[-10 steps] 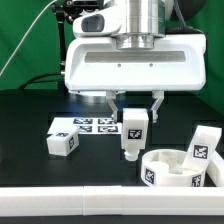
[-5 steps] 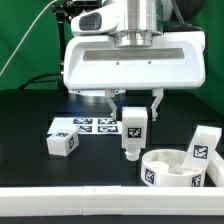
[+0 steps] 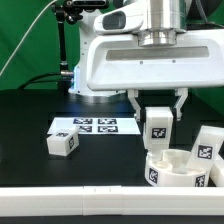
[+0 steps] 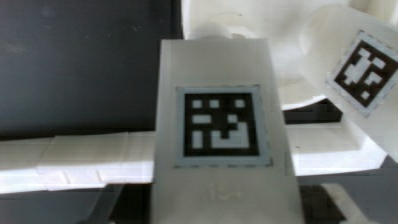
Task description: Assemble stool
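Observation:
Next, I release the white stool leg upright on top of the round ring-shaped seat [image 3: 163, 162], near the second leg.
My gripper [image 3: 158, 108] is shut on a white stool leg [image 3: 158, 128], which hangs upright with its tag facing the camera. The leg's lower end is over the left part of the round ring-shaped seat [image 3: 183, 172], which sits at the exterior view's right. Whether they touch I cannot tell. A second leg [image 3: 205, 146] stands by the seat's far right side. A third leg [image 3: 63, 141] lies on the black table at the left. In the wrist view the held leg [image 4: 222, 118] fills the middle between my gripper [image 4: 219, 195] fingers. The seat [image 4: 249, 25] and the second leg [image 4: 366, 72] lie beyond it.
The marker board [image 3: 96, 126] lies flat on the table behind the left leg. A long white bar [image 3: 70, 205] runs along the front edge, and shows in the wrist view too [image 4: 71, 165]. The arm's white base [image 3: 78, 85] stands behind.
My gripper has carried the held leg toward the exterior view's right, from beside the marker board to above the seat. The third leg has not moved, but the seat and the second leg have shifted slightly to the right.

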`<state>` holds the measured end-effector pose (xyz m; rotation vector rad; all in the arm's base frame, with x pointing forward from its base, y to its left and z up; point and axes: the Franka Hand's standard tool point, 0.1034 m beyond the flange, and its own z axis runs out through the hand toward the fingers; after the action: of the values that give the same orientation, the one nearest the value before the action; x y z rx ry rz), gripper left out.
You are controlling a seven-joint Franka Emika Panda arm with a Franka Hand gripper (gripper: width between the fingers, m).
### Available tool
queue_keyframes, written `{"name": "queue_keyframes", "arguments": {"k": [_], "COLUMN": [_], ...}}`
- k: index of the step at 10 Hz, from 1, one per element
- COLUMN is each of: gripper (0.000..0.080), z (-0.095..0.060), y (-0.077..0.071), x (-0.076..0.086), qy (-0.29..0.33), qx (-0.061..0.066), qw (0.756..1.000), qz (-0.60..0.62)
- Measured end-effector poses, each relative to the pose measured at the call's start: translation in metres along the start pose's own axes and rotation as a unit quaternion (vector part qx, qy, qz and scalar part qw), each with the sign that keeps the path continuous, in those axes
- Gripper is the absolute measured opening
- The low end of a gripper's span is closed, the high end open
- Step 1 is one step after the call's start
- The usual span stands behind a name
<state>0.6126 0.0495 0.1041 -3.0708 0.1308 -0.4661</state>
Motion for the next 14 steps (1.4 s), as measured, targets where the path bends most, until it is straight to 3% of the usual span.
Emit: {"name": "queue_keyframes", "arguments": {"k": [5,14], "gripper": [0.0338,0.0338], "z": [0.005,0.016], "y": [-0.009,-0.011], "x": [0.005,0.002], "qy": [0.003,0.009], "qx": [0.002,-0.001], "qw": [1.0,1.0], "qz": [-0.007,-0.014]}}
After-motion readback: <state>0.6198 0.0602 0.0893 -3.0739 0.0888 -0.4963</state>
